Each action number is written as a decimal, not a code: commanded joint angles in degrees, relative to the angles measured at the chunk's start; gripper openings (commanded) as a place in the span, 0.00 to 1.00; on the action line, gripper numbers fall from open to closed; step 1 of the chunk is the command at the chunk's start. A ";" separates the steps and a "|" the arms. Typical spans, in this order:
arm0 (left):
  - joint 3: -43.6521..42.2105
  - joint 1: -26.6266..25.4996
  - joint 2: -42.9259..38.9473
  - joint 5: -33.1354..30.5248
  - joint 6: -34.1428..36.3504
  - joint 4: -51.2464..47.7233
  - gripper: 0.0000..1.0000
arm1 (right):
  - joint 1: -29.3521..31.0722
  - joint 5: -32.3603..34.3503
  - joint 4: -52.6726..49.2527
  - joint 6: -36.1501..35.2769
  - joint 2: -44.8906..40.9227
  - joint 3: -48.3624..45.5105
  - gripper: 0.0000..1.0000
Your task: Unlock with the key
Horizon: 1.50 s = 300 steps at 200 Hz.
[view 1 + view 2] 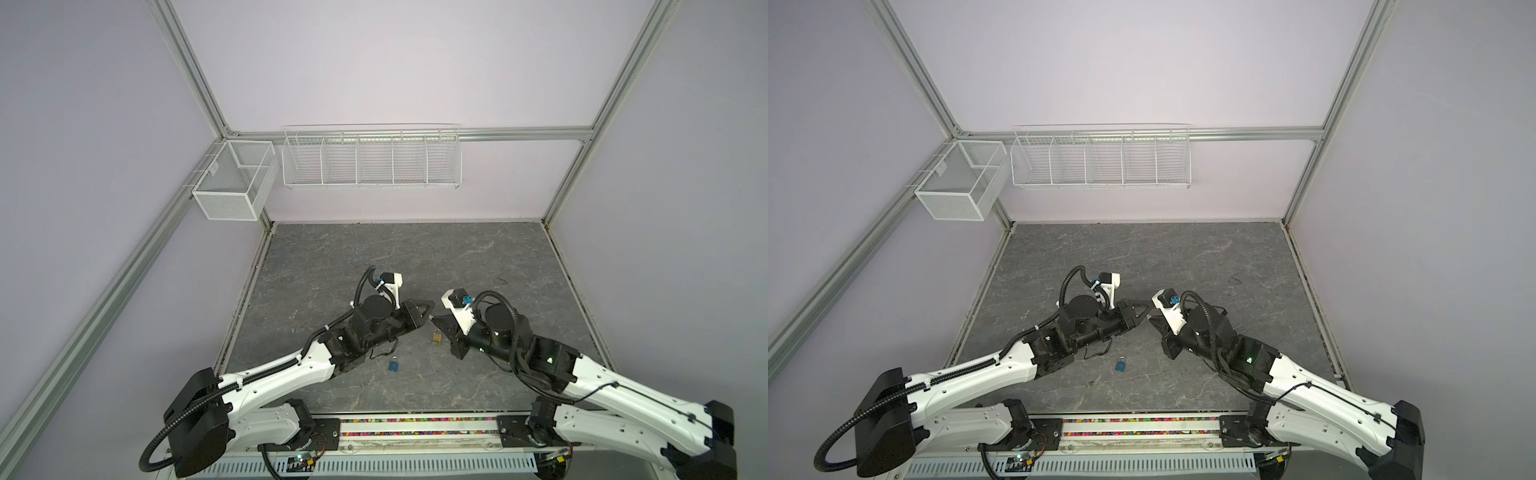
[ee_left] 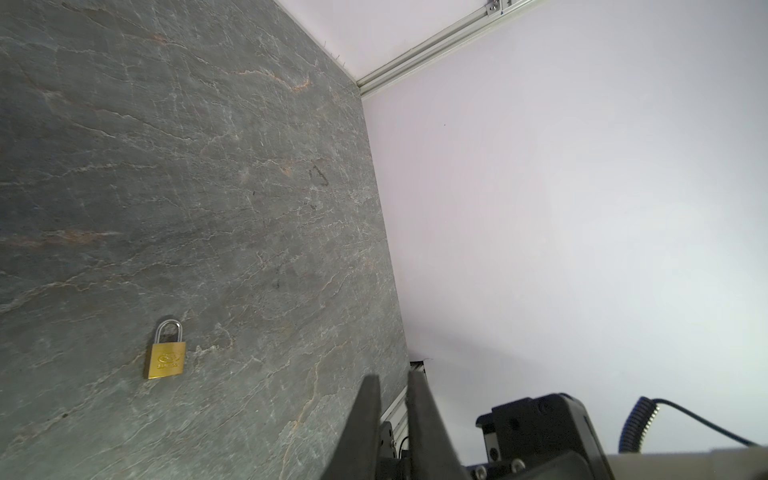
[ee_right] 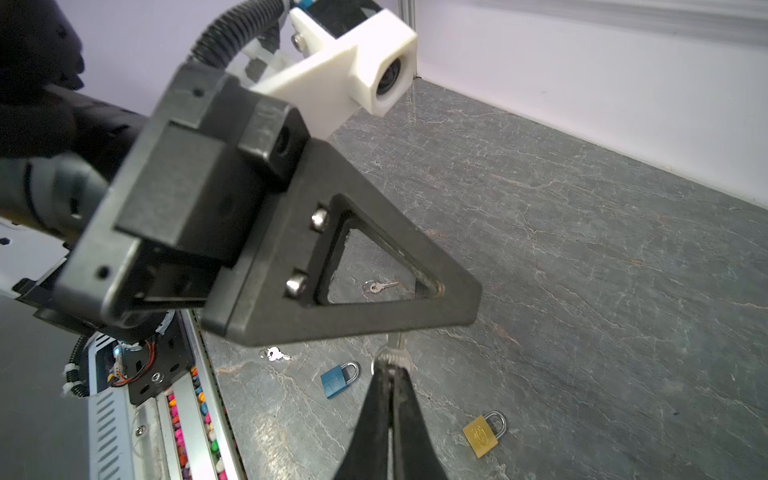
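The key's head is edge-on to my right fingers, so I need to keep its blade in my left gripper, turn my right gripper and pinch the head's flat sides (image 3: 394, 354).
My right gripper (image 3: 390, 370) is shut on the head of a silver key (image 3: 393, 353), held above the grey table, and the blade points at my left gripper (image 1: 430, 309). The blade disappears behind the broad black left finger (image 3: 374, 266). In the left wrist view the left gripper (image 2: 392, 376) has its jaws nearly together with a narrow gap, and no key shows between them. The two grippers meet tip to tip at mid-table in both top views. A brass padlock (image 1: 437, 336) (image 2: 165, 359) (image 3: 482, 434) lies flat, shackle shut, just below the right gripper (image 1: 433, 321).
A blue padlock (image 1: 394, 365) (image 1: 1121, 365) (image 3: 336, 380) lies nearer the front edge. Two loose keys lie on the table, one (image 3: 274, 354) by the front rail and another (image 3: 380, 286) farther in. One white wire basket (image 1: 372, 160) hangs on the back wall, another on the left wall.
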 commanded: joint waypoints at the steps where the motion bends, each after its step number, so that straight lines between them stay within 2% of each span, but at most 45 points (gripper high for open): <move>1: 0.81 -0.16 -0.05 0.37 -1.14 0.81 0.10 | -0.25 0.77 -0.23 -1.86 0.53 1.68 0.06; 18: 0.20 -0.12 -0.16 0.46 -1.54 1.90 0.07 | -0.20 0.62 -0.32 -1.99 0.91 2.13 0.06; 34: 0.10 -0.10 -0.55 -0.29 -1.60 1.07 0.00 | -0.24 0.46 -0.41 -2.19 1.16 2.52 0.06; 65: 0.01 -0.10 -1.31 -1.84 -0.80 0.78 0.00 | -0.26 0.29 -0.82 -2.07 1.17 2.85 0.07; 90: -0.17 -0.10 -2.12 -3.59 0.93 2.17 0.00 | -0.41 0.99 -1.38 -0.58 0.37 3.07 0.24; 105: 0.13 -0.10 -2.95 -4.98 5.77 3.14 0.00 | -1.39 -0.47 -1.56 1.28 -0.74 2.89 0.35; 121: 1.19 -0.02 -3.78 -5.81 10.13 3.62 0.00 | -4.53 -5.58 -1.23 4.90 -2.40 2.23 0.45; 145: 2.41 -0.01 -4.93 -6.10 15.87 5.90 0.00 | -11.45 -18.26 1.29 11.40 -4.65 1.08 0.58; 161: 2.63 -0.01 -5.07 -5.64 19.81 9.25 0.00 | -16.17 -27.32 4.74 17.38 -4.83 0.39 0.64; 187: 3.85 -0.01 -4.36 -4.36 25.28 13.02 0.00 | -20.34 -36.53 11.51 26.30 -4.37 -0.54 0.69; 220: 5.73 -0.01 -1.43 -1.84 27.54 18.71 0.00 | -22.22 -40.89 22.41 36.00 -2.79 -2.65 0.68; 237: 7.08 -0.01 0.28 -0.42 27.34 20.45 0.00 | -22.28 -41.25 26.50 39.28 -1.72 -3.28 0.62; 257: 7.66 -0.01 1.55 1.20 26.74 22.67 0.00 | -22.37 -40.67 28.54 40.18 -1.32 -3.50 0.60; 273: 7.40 -0.01 1.77 1.52 26.08 24.28 0.00 | -22.46 -40.42 30.23 40.60 -1.72 -3.67 0.54; 300: 7.43 -0.01 1.82 2.14 25.88 25.00 0.00 | -22.44 -39.12 33.08 40.95 -1.96 -4.65 0.52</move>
